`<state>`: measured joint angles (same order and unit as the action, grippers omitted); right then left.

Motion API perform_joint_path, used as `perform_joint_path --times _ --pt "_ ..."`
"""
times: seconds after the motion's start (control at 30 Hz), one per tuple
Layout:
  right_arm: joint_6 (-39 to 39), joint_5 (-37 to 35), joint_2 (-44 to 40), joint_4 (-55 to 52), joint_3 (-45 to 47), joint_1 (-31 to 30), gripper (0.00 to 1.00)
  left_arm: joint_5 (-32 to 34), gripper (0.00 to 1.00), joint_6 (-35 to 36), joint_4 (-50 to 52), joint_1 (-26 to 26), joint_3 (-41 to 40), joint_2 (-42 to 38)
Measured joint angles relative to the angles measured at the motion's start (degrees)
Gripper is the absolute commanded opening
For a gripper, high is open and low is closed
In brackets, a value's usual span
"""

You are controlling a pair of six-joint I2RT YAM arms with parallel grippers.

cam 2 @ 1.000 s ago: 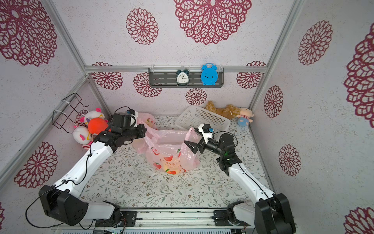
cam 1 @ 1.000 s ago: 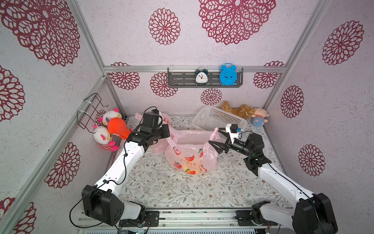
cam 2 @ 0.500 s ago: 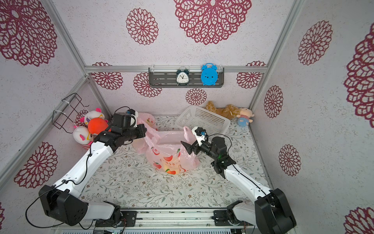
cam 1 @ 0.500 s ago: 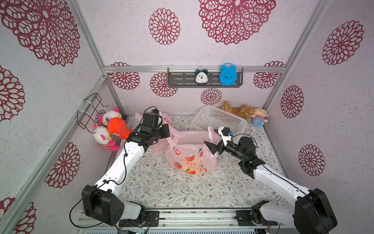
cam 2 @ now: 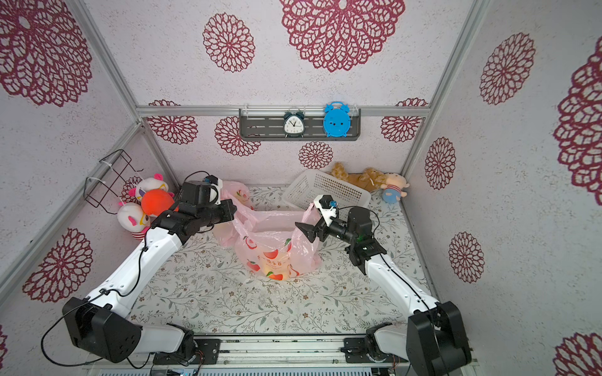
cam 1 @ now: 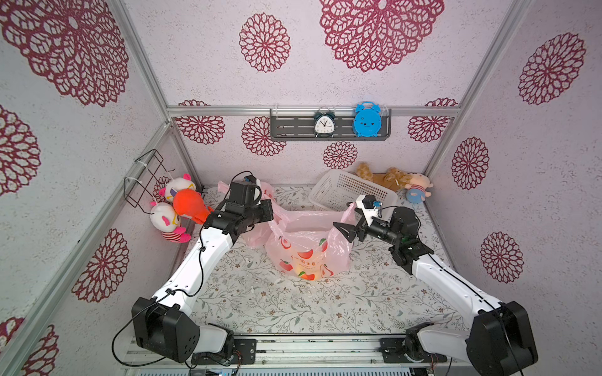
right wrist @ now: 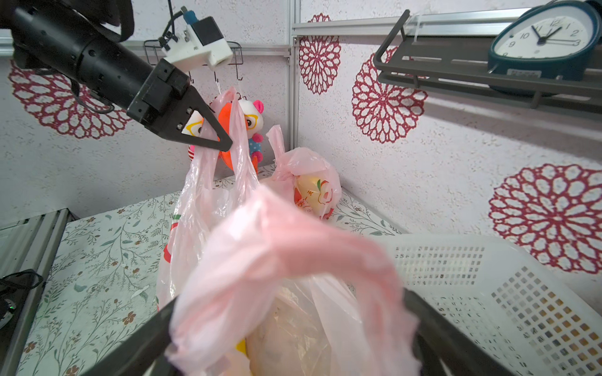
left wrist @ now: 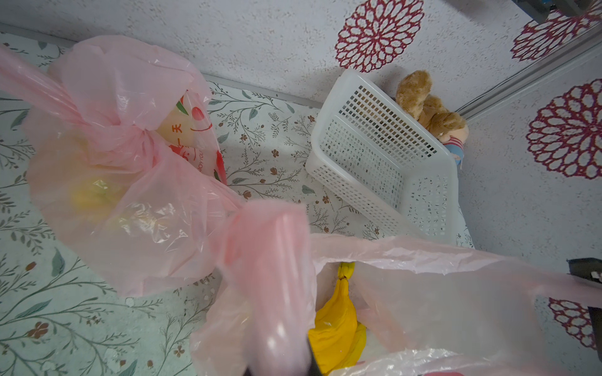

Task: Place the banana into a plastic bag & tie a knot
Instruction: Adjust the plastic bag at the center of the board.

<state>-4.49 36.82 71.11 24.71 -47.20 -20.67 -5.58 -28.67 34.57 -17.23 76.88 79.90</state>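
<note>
I will use my left gripper to let go of the handle of the open pink bag between the tied bag and the white basket (cam 1: 287, 201).
The pink plastic bag (cam 1: 306, 250) with fruit print stands open in the middle of the table in both top views. The yellow banana (left wrist: 335, 322) lies inside it, visible through the mouth in the left wrist view. My left gripper (cam 1: 272, 211) is shut on the bag's left handle (right wrist: 234, 136) and holds it up. My right gripper (cam 1: 348, 218) is open at the bag's right side. The right handle (right wrist: 293, 247) drapes loosely between its wide-spread fingers (right wrist: 433, 325).
A second pink bag (left wrist: 114, 182), tied shut, lies behind my left arm near the back wall. A white perforated basket (cam 1: 348, 192) leans at the back right. Plush toys (cam 1: 182, 201) hang at the left wall, others (cam 1: 417, 188) sit in the back right corner.
My right gripper has moved only slightly at the bag, and the right handle lies between its open fingers. The left arm has held still.
</note>
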Motion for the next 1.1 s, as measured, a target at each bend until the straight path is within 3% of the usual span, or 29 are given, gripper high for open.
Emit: perform_joint_path --times 0.2,0.37,0.67,0.73,0.77,1.1 --pt "0.61 -0.46 0.33 -0.37 0.02 0.00 0.91 -0.17 0.00 0.00 0.00 0.00 -0.02 0.00" --pt "2.60 -2.62 -0.24 2.51 2.25 -0.66 0.80 -0.24 0.00 0.00 -0.04 0.00 0.00 0.28" --pt "5.31 -12.09 -2.14 7.08 6.88 -4.20 0.27 -0.39 0.00 -0.02 -0.09 0.00 0.00 0.48" --pt "5.55 -13.20 -2.54 7.82 6.80 -4.55 0.03 -0.44 0.00 -0.04 -0.17 0.00 0.00 0.48" --pt "6.19 -13.51 -2.67 7.98 6.80 -4.66 0.00 -0.46 0.00 -0.04 -0.24 0.00 0.00 0.48" --pt "7.58 -11.85 -3.72 2.16 1.51 -5.01 0.00 -0.20 0.00 -0.02 1.49 -0.81 1.40 0.24"
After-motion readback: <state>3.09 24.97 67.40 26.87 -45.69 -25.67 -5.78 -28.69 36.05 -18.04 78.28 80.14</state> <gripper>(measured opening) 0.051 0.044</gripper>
